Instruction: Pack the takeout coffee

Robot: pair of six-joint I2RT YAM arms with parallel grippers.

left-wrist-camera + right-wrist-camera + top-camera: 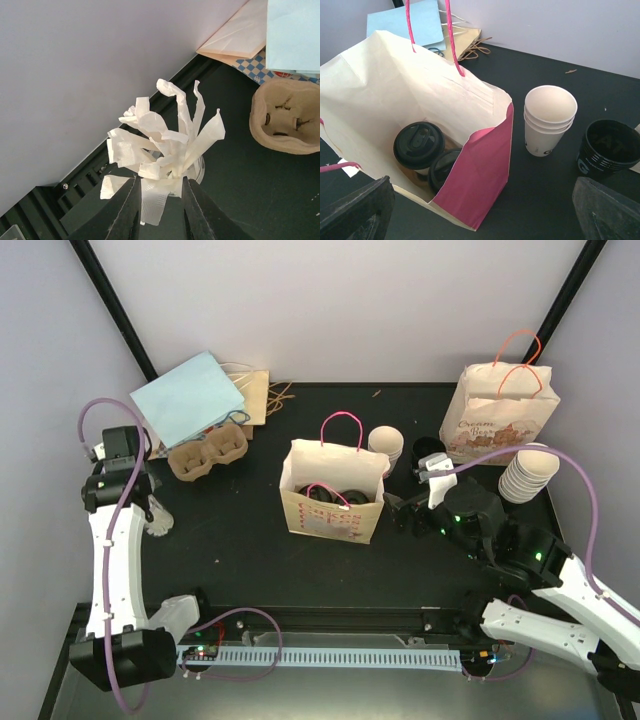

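My left gripper has the hanging end (150, 218) of a white paper packet nearly spanning its gap, so it should open wider, move a little closer and pinch one packet by its end.
An open paper bag (333, 490) with pink handles stands mid-table. Two coffee cups with black lids (419, 145) sit inside it in a cardboard carrier. My right gripper (405, 512) hovers just right of the bag, open wide and holding nothing (482, 200). At the far left, my left gripper (150, 508) is down over a clear holder stuffed with white paper packets. Its fingers stand narrowly apart (160, 182), with one hanging packet (152, 200) between them, its end nearly spanning the gap. The packet is not crumpled.
An empty pulp cup carrier (207, 454) and a light blue bag (187, 397) lie at the back left. White cups (549, 120) and black cups (607, 147) stand right of the open bag. A printed bag (500, 415) and a white stack (527, 475) are far right.
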